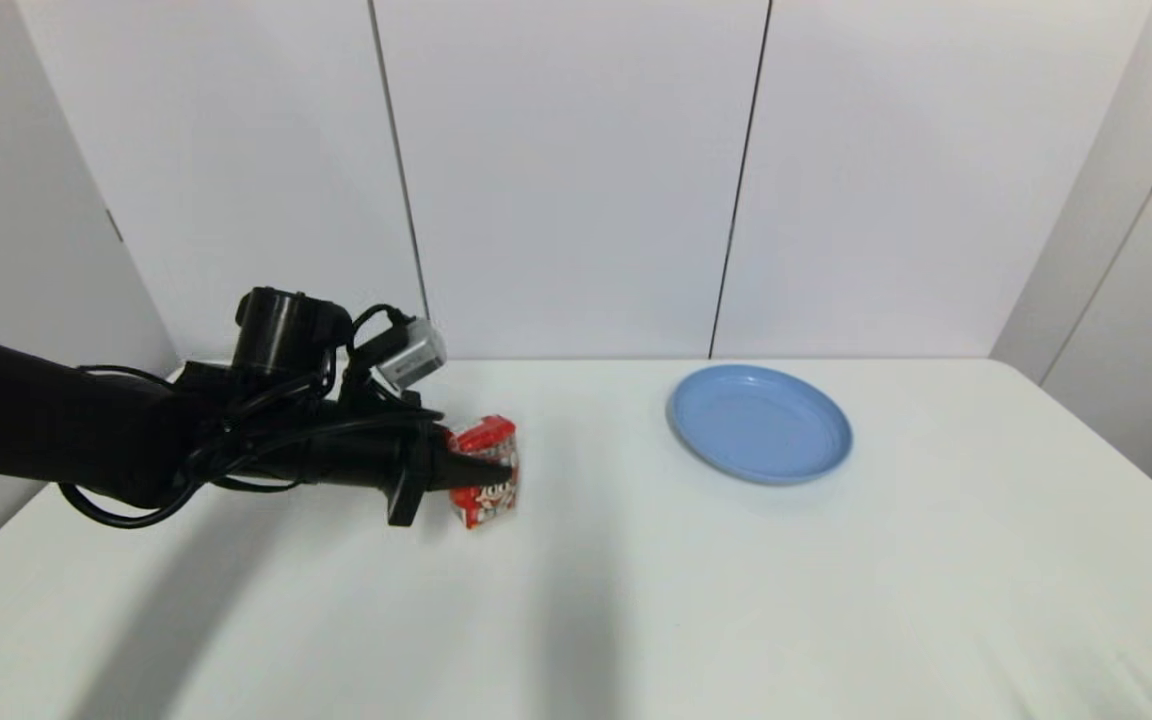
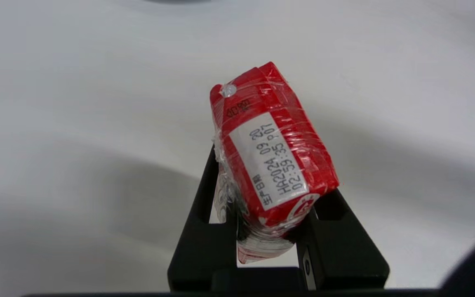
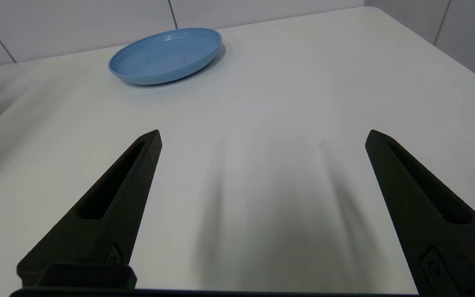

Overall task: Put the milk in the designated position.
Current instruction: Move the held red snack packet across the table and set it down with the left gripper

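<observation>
Next, my left gripper lets go of the milk on the white table [image 1: 614, 425] beside the blue plate, on the plate's left side.
The milk [image 1: 484, 470] is a small red carton with white printing, wrapped in clear film. My left gripper [image 1: 498, 468] is shut on it over the left middle of the white table [image 1: 636, 610]. In the left wrist view the milk [image 2: 271, 159] leans tilted between the two black fingers [image 2: 204, 194], date label facing the camera, and my left gripper [image 2: 268, 187] clamps its lower part. Whether the carton touches the table I cannot tell. The blue plate [image 1: 759, 422] lies well to the right of it, nothing on it. My right gripper [image 3: 263, 133] is open over bare table, out of the head view.
The blue plate [image 3: 165, 55] lies far ahead of the right fingers [image 3: 109, 206]. White wall panels stand close behind the table's far edge. The table's right edge runs diagonally at the right side of the head view.
</observation>
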`<state>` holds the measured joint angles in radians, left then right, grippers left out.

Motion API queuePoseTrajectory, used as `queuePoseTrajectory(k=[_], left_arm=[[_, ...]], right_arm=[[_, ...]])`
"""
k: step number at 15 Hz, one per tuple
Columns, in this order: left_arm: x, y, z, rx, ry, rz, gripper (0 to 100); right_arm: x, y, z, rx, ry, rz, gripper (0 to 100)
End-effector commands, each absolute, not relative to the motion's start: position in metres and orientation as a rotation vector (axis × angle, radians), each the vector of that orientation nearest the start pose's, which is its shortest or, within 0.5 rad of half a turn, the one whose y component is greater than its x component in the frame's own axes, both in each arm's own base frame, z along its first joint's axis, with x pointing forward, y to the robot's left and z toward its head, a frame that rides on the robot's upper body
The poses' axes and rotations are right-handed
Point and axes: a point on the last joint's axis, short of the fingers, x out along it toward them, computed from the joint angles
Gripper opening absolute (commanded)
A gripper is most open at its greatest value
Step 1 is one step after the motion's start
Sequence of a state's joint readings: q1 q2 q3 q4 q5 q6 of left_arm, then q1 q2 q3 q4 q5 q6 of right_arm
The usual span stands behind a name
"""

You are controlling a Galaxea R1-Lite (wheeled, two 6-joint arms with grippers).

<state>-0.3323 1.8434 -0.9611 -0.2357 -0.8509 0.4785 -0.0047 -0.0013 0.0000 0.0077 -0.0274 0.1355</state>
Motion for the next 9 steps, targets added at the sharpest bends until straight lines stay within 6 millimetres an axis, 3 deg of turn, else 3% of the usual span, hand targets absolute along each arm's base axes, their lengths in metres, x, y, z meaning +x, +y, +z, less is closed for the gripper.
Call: queuePoseTrajectory(k=[1, 4, 9], left_arm=[[0.309, -0.141, 0.169, 0.215, 0.35, -1.177, 0], [0.314, -0.167, 0.17, 0.179, 0.362, -1.022, 0], [0.326, -0.23, 0.157, 0.07, 0.333, -0.776, 0]], right_arm=[[-0.023, -0.001, 0.075, 0.136, 0.005, -0.033, 100], [-0.023, -0.001, 0.075, 0.136, 0.005, -0.033, 100], [-0.023, -0.001, 0.075, 0.136, 0.005, -0.033, 100]])
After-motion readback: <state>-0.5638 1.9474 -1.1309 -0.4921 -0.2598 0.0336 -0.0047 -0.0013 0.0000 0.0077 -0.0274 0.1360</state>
